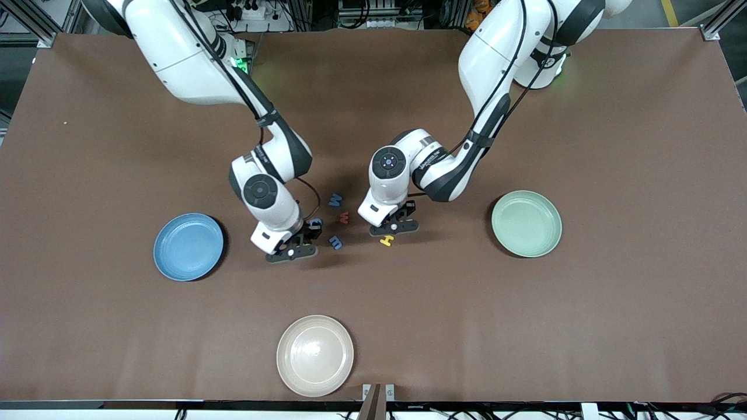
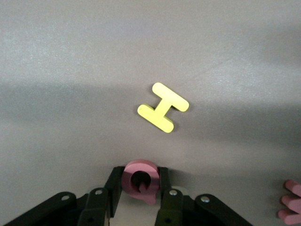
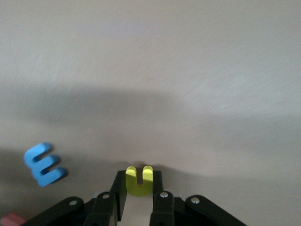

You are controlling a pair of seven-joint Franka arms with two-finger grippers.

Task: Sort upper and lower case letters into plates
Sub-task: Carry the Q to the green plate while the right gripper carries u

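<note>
My left gripper needs to release the pink letter Q on the pale green plate (image 1: pixel 537 239), a little toward the front camera. The Q is now low over the table's middle.
My left gripper (image 1: pixel 394 226) is shut on a pink letter Q (image 2: pixel 139 179), low over the table's middle. A yellow H (image 2: pixel 163 107) lies flat just nearer the front camera (image 1: pixel 386 240). My right gripper (image 1: pixel 292 251) is shut on a yellow-green letter u (image 3: pixel 139 181), low over the table between the blue plate (image 1: pixel 188 247) and the loose letters. The pale green plate (image 1: pixel 526 223) sits toward the left arm's end and holds nothing. The blue plate holds nothing.
Between the grippers lie a blue letter (image 1: pixel 334 200), a red one (image 1: pixel 344 217) and another blue one (image 1: pixel 335 242), which also shows in the right wrist view (image 3: pixel 44 165). A small blue letter (image 1: pixel 315 223) lies beside the right gripper. A cream plate (image 1: pixel 315 356) sits near the front edge.
</note>
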